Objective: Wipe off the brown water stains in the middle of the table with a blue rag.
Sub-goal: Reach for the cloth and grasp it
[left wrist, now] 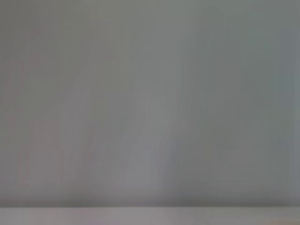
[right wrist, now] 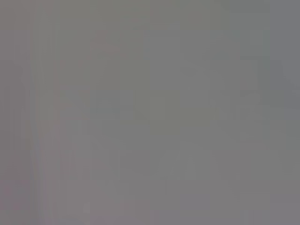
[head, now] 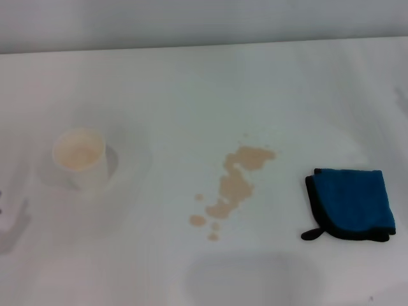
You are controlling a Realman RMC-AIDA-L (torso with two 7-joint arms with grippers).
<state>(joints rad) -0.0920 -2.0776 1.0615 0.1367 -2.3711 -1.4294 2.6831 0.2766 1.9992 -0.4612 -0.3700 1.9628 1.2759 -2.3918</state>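
Note:
The robot's right gripper needs to next go to the blue rag's far corner (head: 368, 180), opposite the rag's black loop tab, and close there.
In the head view the brown water stains (head: 234, 183) lie in the middle of the white table (head: 191, 89), a tan patch running from upper right to lower left with several small droplets at its lower end. The blue rag (head: 350, 203) lies folded flat to the right of the stains, with black edging and a black loop tab at its lower left corner. Neither gripper shows in the head view. Both wrist views show only a blank grey surface.
A white paper cup (head: 81, 157) with a tan inside stands on the table's left side. A small dark object (head: 7, 217) shows at the left edge. The table's far edge runs along the top of the head view.

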